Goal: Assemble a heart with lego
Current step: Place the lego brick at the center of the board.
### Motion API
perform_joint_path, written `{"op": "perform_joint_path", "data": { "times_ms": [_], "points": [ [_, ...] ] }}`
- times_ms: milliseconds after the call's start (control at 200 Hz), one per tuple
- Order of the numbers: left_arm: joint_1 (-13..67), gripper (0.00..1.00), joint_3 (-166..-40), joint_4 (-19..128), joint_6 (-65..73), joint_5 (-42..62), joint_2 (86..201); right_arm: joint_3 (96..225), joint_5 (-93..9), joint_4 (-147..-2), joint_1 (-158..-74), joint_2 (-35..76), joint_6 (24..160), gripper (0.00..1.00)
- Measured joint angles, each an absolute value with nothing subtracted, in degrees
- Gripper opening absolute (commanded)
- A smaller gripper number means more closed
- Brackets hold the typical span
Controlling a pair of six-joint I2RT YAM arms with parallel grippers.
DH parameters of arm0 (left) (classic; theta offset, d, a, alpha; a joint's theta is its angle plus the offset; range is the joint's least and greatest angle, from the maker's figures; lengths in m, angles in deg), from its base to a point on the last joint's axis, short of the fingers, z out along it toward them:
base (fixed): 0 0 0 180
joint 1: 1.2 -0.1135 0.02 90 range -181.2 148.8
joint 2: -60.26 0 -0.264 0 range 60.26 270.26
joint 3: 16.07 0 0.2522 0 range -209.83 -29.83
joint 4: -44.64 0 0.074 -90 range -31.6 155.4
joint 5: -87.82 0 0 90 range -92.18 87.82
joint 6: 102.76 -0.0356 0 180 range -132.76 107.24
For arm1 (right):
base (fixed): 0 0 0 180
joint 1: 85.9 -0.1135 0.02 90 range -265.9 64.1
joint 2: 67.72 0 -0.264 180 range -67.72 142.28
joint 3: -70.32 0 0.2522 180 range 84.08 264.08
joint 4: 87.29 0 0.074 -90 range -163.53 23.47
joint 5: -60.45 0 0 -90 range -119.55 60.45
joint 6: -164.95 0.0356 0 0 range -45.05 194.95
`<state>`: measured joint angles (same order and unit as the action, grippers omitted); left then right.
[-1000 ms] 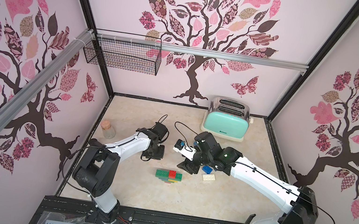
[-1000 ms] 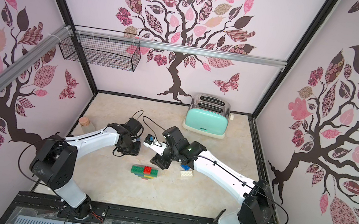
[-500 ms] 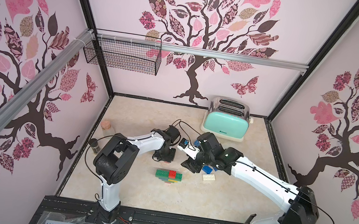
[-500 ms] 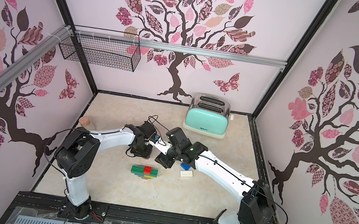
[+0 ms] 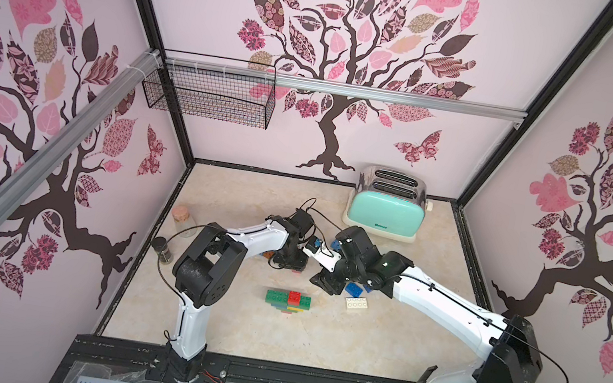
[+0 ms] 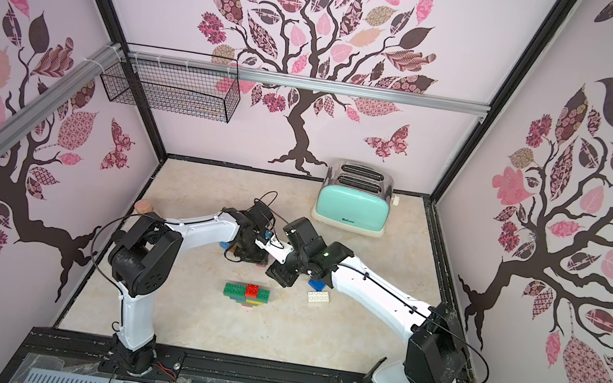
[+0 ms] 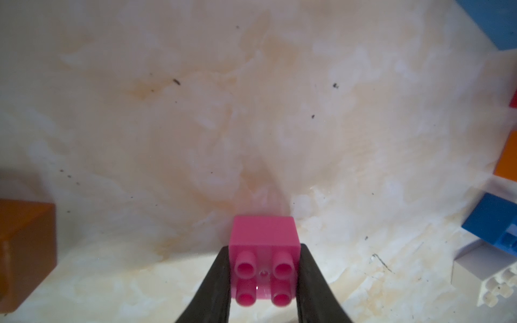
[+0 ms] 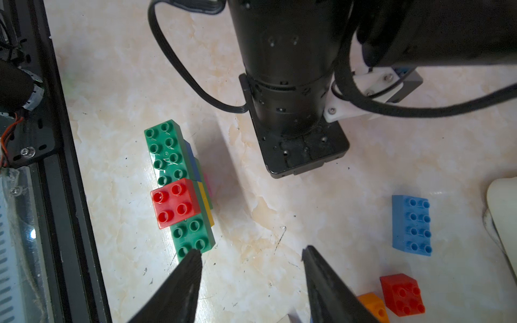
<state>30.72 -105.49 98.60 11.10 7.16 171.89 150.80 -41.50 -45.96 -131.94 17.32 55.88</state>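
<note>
The sides of the small pink brick (image 5: 297, 271) behind the lego heart that my left gripper's fingers leave free now will be gripped by my right gripper.
The partly built lego heart (image 5: 287, 302) (image 6: 247, 291) lies near the middle of the floor: green bricks with a red one on top, over blue, yellow and pink layers (image 8: 179, 184). My left gripper (image 7: 263, 249) (image 5: 286, 263) points down behind it, its fingers pressed against both sides of a small pink brick (image 7: 263, 232) that rests studs-up on the floor. My right gripper (image 8: 251, 253) (image 5: 323, 284) hovers just right of the heart, open with only bare floor between its fingers. One fingertip (image 8: 195, 256) overlaps the green end of the heart in the right wrist view.
Loose bricks lie around: white (image 5: 357, 304), blue (image 8: 411, 225), red (image 8: 402, 293), orange (image 8: 373, 306) on the right, another orange (image 7: 25, 254) beside the left gripper. A mint toaster (image 5: 386, 210) stands at the back right, two jars (image 5: 182, 216) at the left wall.
My left arm has swung right, toward the right gripper, and now stands close beside it. The right gripper has shifted only slightly. The heart has not moved.
</note>
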Motion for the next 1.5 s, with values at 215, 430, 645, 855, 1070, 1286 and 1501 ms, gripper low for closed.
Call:
{"op": "perform_joint_path", "data": {
  "times_ms": [215,430,645,855,1070,1286,1501],
  "points": [
    [30.74,0.60,-105.49,98.67,11.23,9.50,172.07,149.95,-41.43,-46.11,-130.28,18.06,55.68,0.59],
    [29.52,0.61,-106.30,99.11,11.41,10.75,171.39,149.58,-43.18,-46.46,-128.25,19.79,55.01,0.60],
    [22.61,0.60,-105.05,99.59,11.36,11.23,164.59,149.80,-45.85,-47.33,-126.96,24.49,51.97,0.60],
    [16.32,0.59,-98.58,98.67,12.63,13.15,154.41,154.19,-46.24,-47.42,-127.02,33.47,47.84,0.62],
    [13.39,0.59,-92.09,98.76,13.46,14.00,148.66,161.88,-45.93,-48.01,-127.00,40.97,44.10,0.63],
    [12.19,0.59,-87.13,99.00,14.88,13.98,144.00,166.17,-46.76,-47.99,-127.00,46.69,42.39,0.64],
    [10.74,0.59,-84.07,99.24,15.80,14.22,141.49,168.24,-47.42,-48.25,-127.04,49.86,42.07,0.64]
  ]
}}
